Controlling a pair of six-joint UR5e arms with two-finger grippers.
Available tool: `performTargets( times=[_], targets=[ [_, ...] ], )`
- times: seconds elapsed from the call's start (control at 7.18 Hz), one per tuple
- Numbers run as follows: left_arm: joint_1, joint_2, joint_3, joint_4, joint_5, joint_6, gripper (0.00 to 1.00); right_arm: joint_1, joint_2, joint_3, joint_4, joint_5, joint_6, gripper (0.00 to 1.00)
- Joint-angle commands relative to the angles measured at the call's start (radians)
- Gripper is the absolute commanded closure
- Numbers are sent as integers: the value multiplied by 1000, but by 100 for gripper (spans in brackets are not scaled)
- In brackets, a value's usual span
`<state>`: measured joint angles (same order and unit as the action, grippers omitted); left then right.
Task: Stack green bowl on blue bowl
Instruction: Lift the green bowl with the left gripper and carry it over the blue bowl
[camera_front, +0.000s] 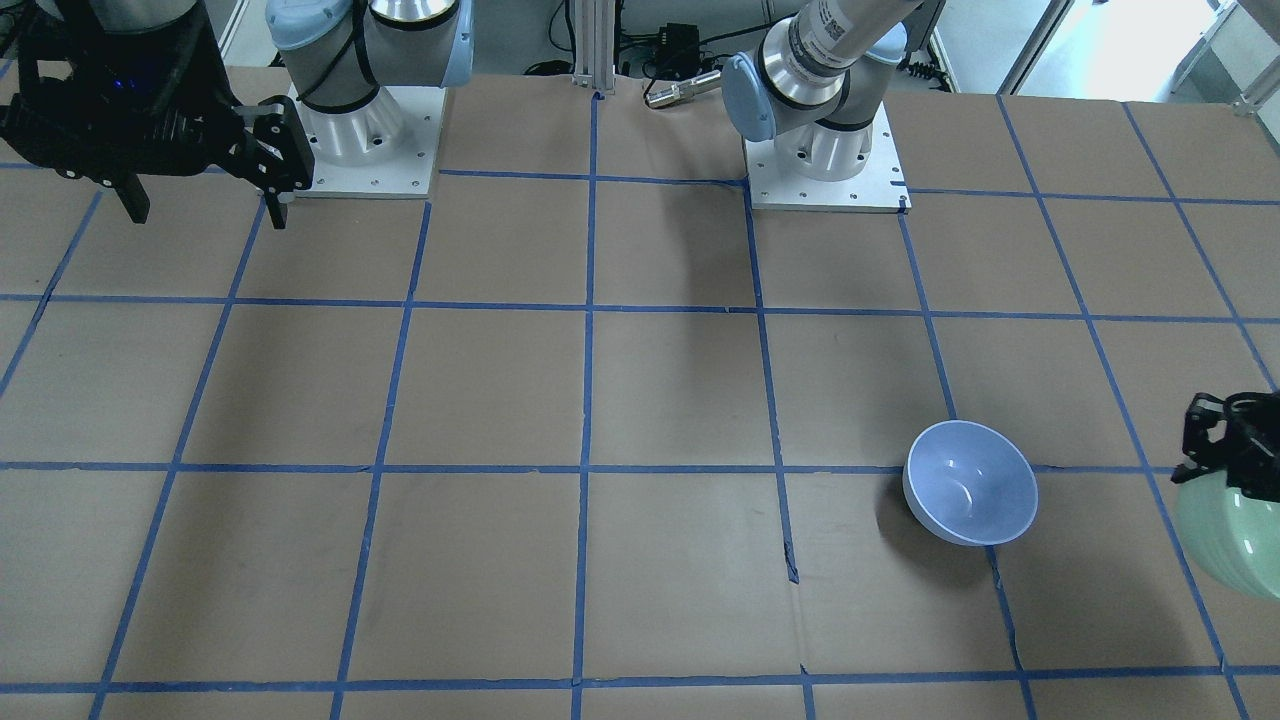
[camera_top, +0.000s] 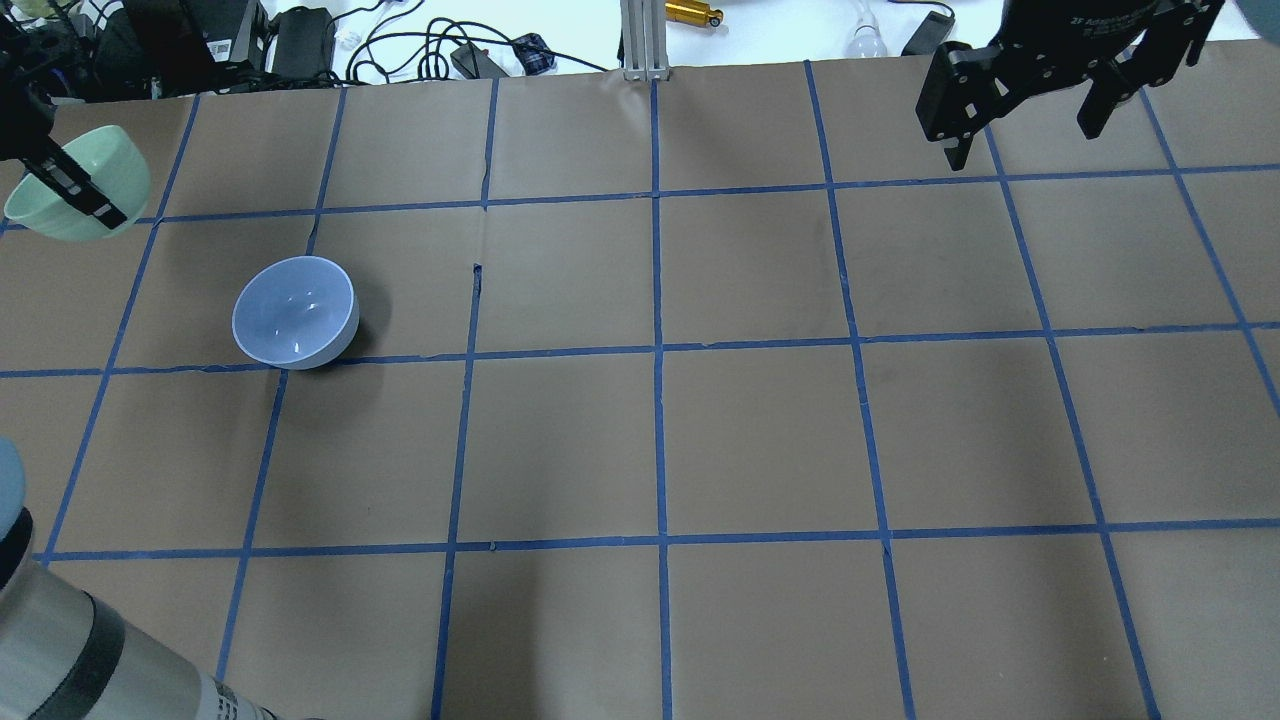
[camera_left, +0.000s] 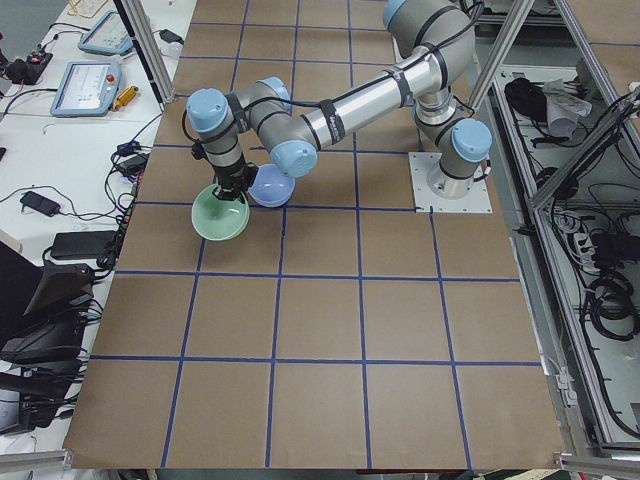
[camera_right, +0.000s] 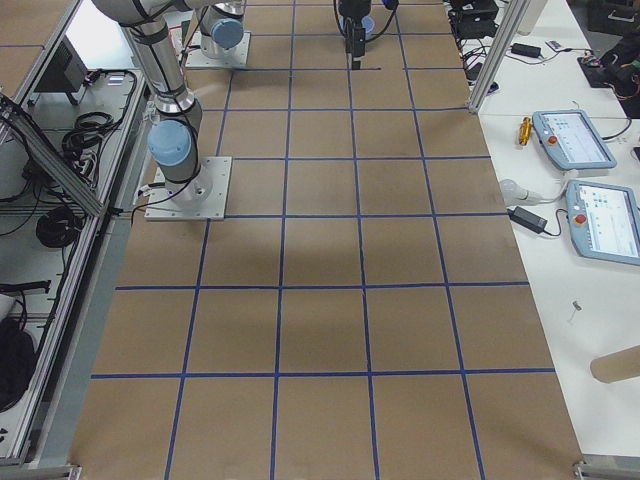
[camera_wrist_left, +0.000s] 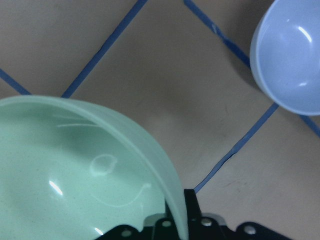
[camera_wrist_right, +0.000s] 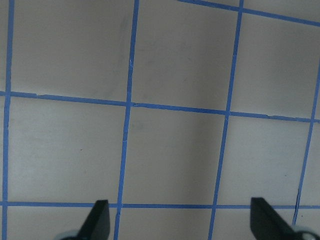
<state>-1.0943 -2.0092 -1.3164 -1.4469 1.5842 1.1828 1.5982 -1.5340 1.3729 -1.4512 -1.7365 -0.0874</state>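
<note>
Next, my left gripper puts the green bowl down inside the hollow of the empty blue bowl (camera_front: 970, 488) (camera_wrist_left: 308, 54).
The green bowl (camera_top: 85, 175) hangs tilted above the table at the overhead view's far left edge, and my left gripper (camera_top: 72, 185) is shut on its rim. The bowl also shows in the front view (camera_front: 1232, 535) and fills the lower left of the left wrist view (camera_wrist_left: 75, 175). The blue bowl (camera_top: 295, 312) stands upright and empty on the brown table, to the right of the green bowl and nearer the robot. It also shows in the left wrist view (camera_wrist_left: 290, 55). My right gripper (camera_top: 1020, 135) is open and empty, high over the far right of the table.
The table is brown paper with a blue tape grid (camera_top: 657, 350). Cables and power bricks (camera_top: 300, 35) lie beyond the far edge. The arm bases (camera_front: 365, 140) stand on white plates at the robot's side. Teach pendants (camera_right: 585, 170) lie on a side bench.
</note>
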Motion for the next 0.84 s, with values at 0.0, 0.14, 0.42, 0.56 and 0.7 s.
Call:
performTargets(
  times=[0.0,0.14,0.42,0.56,0.7],
  targets=[
    [-114,76,-143,102,5,-254,100,0,0,0,0,0,0,0],
    [-156,101,-203,135,49,-346,100,-1,0,0,0,0,0,0],
    [-216,127,-309,227,60,-439,100,0,0,0,0,0,0,0],
    [-220,147,-369,271,83,-490,100,0,0,0,0,0,0,0],
    [-228,156,-418,336,85,-518,100,0,0,0,0,0,0,0]
  ],
)
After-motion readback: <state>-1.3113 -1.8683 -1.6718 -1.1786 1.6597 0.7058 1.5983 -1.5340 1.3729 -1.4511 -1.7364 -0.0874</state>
